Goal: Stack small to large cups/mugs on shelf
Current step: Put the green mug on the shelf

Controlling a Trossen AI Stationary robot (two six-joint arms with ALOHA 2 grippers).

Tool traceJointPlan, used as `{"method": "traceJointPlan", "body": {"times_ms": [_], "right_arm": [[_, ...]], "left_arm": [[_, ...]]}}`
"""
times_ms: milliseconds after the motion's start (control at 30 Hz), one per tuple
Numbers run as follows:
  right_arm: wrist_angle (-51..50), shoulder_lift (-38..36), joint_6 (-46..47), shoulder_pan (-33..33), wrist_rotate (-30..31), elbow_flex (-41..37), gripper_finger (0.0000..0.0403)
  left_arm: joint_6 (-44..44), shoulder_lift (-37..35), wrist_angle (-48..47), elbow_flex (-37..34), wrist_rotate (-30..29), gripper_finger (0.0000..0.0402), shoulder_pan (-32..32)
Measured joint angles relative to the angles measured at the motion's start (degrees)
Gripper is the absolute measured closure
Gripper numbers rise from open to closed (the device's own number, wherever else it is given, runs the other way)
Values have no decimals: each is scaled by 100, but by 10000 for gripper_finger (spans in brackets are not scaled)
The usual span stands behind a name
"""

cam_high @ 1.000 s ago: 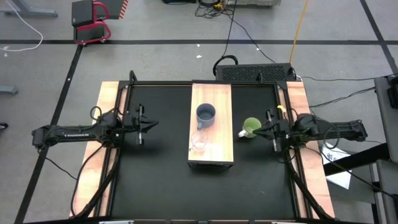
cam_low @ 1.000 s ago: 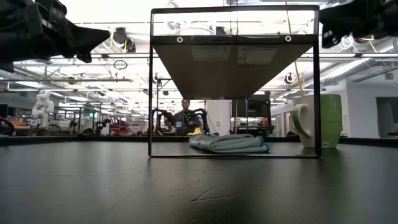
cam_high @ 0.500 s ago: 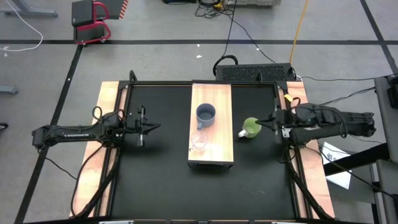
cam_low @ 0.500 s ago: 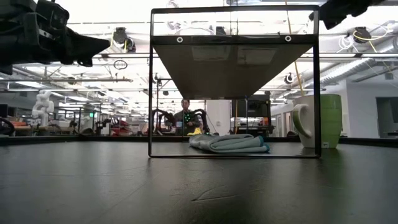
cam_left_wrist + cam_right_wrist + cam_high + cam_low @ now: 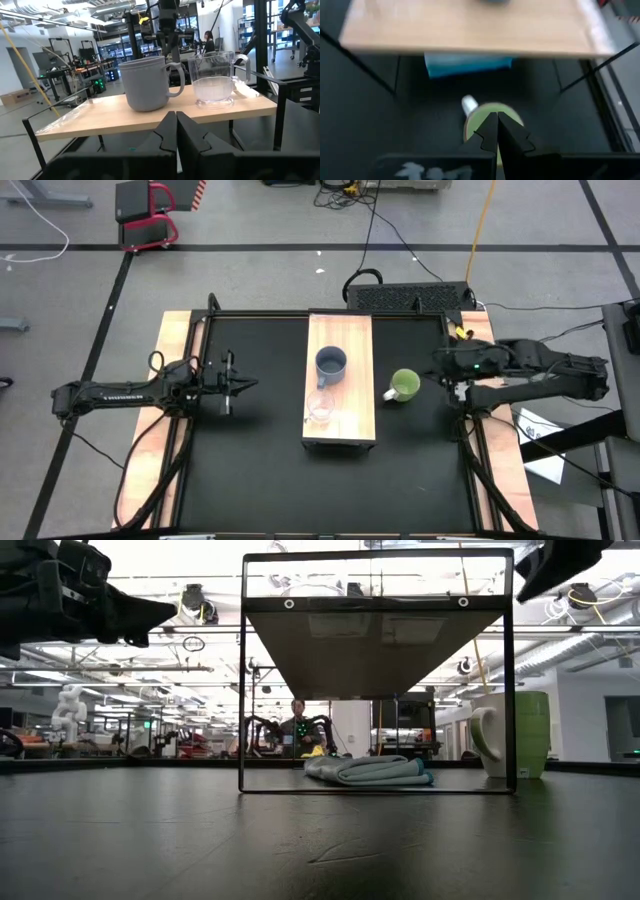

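Observation:
The green mug has its pale handle on one side. Next, my right gripper goes to the green mug's rim [image 5: 418,378] on the opposite side and closes there.
The wooden shelf [image 5: 340,395] stands mid-table on a black frame. On it stand the blue-grey mug [image 5: 331,364] and the clear glass cup [image 5: 320,407]; both also show in the left wrist view, mug [image 5: 147,82] and cup [image 5: 214,80]. The lime-green mug [image 5: 404,386] stands on its base on the black table right of the shelf, its pale handle [image 5: 389,395] toward the shelf. My left gripper [image 5: 245,383] is shut and empty, left of the shelf. My right gripper [image 5: 438,360] is shut and empty, above and right of the green mug [image 5: 492,125].
A blue-grey cloth [image 5: 368,770] lies on the table under the shelf. The shelf's black frame posts [image 5: 508,680] stand close to the green mug [image 5: 525,733]. Light wooden strips [image 5: 170,380] edge the table. A person [image 5: 296,720] sits far off in the room.
My right gripper has drawn back from the green mug toward the table's right and far edges and now looks down on it. The mug has stayed where it was. My left gripper has moved slightly toward the shelf.

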Motion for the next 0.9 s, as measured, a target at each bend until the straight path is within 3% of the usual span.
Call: {"method": "traceJointPlan", "body": {"times_ms": [167, 567, 900], "right_arm": [[-169, 537, -440, -62, -449, 15, 403], [-531, 1589, -869, -462, -499, 15, 403], [-581, 1856, -361, -803, -1935, 15, 391]], "left_arm": [[-38, 0, 0, 1, 0, 383, 0], [-151, 0, 0, 2, 2, 376, 0], [-146, 0, 0, 2, 2, 376, 0]]}}
